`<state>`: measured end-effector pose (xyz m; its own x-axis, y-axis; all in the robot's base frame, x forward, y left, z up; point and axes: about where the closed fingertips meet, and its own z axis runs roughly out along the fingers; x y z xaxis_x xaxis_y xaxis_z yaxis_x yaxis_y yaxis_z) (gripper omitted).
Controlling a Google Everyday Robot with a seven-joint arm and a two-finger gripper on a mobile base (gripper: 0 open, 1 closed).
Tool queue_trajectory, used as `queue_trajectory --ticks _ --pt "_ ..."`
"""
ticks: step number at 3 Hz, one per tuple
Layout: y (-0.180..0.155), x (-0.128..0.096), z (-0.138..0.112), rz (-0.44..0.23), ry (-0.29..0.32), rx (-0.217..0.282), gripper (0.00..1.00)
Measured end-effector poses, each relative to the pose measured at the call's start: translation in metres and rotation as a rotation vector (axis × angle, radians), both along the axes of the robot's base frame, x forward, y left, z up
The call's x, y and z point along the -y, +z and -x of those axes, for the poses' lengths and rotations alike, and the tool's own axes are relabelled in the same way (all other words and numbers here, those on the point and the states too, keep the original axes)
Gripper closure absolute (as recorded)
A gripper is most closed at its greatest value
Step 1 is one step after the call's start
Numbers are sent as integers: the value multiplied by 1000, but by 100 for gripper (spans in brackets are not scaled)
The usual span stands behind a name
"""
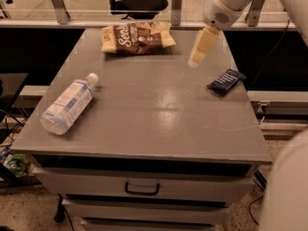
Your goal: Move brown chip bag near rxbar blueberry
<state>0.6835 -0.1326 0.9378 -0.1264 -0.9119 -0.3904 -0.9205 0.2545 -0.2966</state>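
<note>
The near-bar end [168, 38] of the brown chip bag, the one closest to the rxbar blueberry, should be gripped next by my gripper.
The brown chip bag [137, 38] lies flat at the far edge of the grey table [154, 124], left of centre. The rxbar blueberry [226, 81] is a small dark navy wrapper near the right edge. My gripper [201, 48] hangs cream-coloured from the white arm at the upper right. It is above the table between the bag and the bar, closer to the bag's right end, and touches neither.
A clear plastic water bottle [68, 104] lies on its side at the left of the table. Drawers with a handle [142, 188] sit below the table's front edge. A railing and an office chair [139, 1] stand behind the table.
</note>
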Motion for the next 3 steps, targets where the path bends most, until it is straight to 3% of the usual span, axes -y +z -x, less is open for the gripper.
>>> queue_trajectory --ticks 1,2,3 --pt "-18 -26 -42 -15 -6 11 0" --pt "-43 -55 -92 -43 -87 27 0" --pt "-61 -67 -126 -89 -174 11 0"
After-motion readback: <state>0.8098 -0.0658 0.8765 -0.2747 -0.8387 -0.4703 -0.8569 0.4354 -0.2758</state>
